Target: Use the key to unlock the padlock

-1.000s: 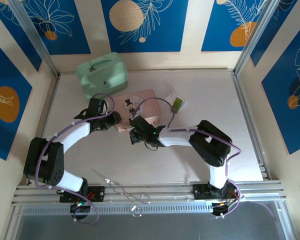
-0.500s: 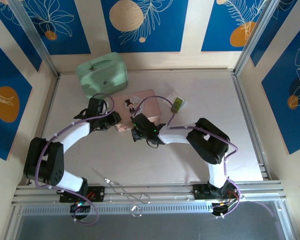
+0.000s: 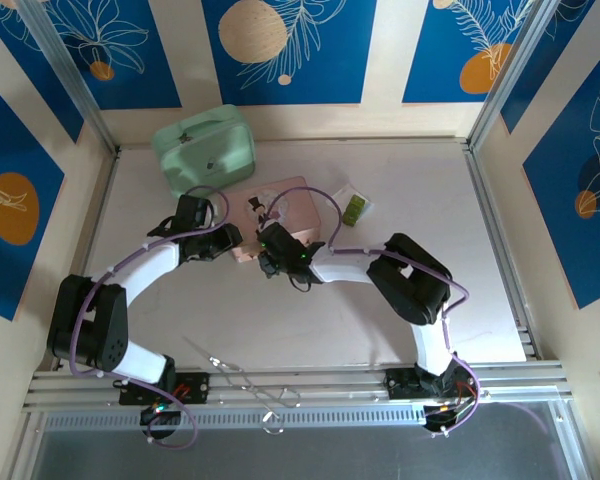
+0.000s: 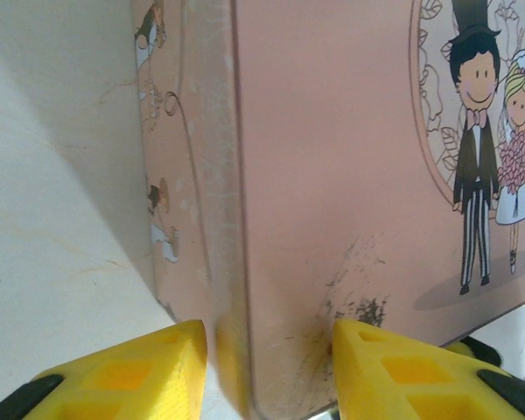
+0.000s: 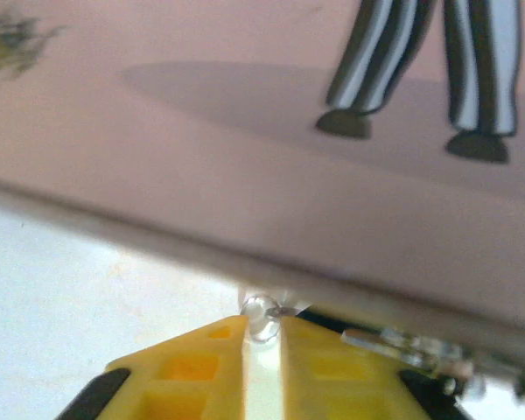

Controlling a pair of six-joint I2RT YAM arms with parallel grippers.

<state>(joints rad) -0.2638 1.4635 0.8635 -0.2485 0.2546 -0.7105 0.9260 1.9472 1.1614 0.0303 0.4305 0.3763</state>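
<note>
My right gripper is pinching the key's ring (image 5: 262, 317) with the padlock lying across its finger, so it should open, back away and come at the key in line.
A pink tin (image 3: 285, 205) with a cartoon wedding couple lies mid-table. My left gripper (image 3: 237, 241) straddles its near-left corner. In the left wrist view the yellow fingers (image 4: 157, 372) sit on either side of the tin's edge (image 4: 271, 262), closed on it. My right gripper (image 3: 267, 254) is at the tin's front edge. In the right wrist view it (image 5: 262, 328) is almost shut on a small shiny ring, which hangs at the tin's front (image 5: 332, 254). A blurred silvery metal piece (image 5: 401, 346) beside it may be the padlock; I cannot tell.
A mint-green case (image 3: 205, 148) stands at the back left. A small olive-green block in a clear bag (image 3: 353, 207) lies right of the tin. Raised rails border the table on the left and right.
My right gripper has barely moved, staying at the tin's front edge. The left arm and the tin have stayed put.
</note>
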